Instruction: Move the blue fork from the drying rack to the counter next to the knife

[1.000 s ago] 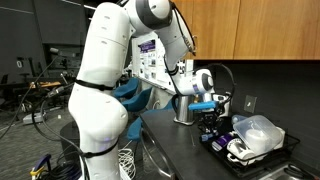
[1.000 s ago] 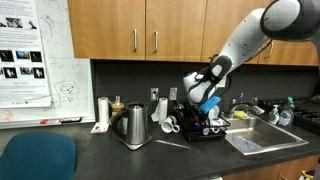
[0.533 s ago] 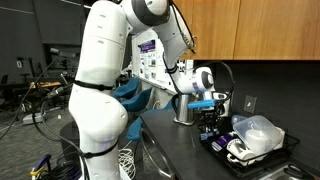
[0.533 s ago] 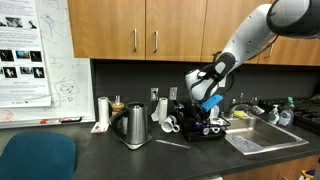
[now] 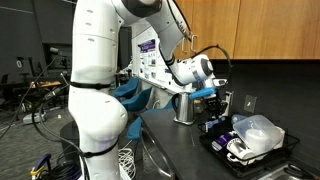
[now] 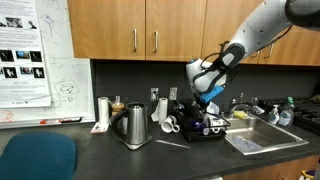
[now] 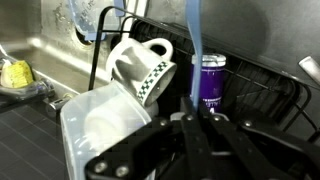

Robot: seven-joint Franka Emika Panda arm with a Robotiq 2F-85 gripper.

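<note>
The robot's gripper will release the blue fork on the dark counter (image 5: 174, 131) in front of the steel kettle, beside the knife.
My gripper (image 7: 200, 122) is shut on the blue fork (image 7: 194, 45), whose light blue handle runs up from between the fingers. In both exterior views the gripper (image 5: 210, 95) (image 6: 208, 96) hangs above the black drying rack (image 5: 290, 148) (image 6: 193, 133), with the fork (image 6: 212, 106) lifted clear of it. The rack (image 7: 268, 88) also shows in the wrist view below the fingers. The knife (image 6: 170, 141) lies on the dark counter (image 6: 110, 160) between the steel kettle and the rack.
The rack holds a white checkered mug (image 7: 140, 66), a purple can (image 7: 212, 80) and a clear plastic container (image 7: 100, 130) (image 5: 258, 133). A steel kettle (image 6: 134, 126), white cups (image 6: 162, 108) and a sink (image 6: 262, 138) stand around it. Wooden cabinets (image 6: 150, 28) hang above.
My gripper has risen from down in the rack to well above it, carrying the blue fork up with it.
</note>
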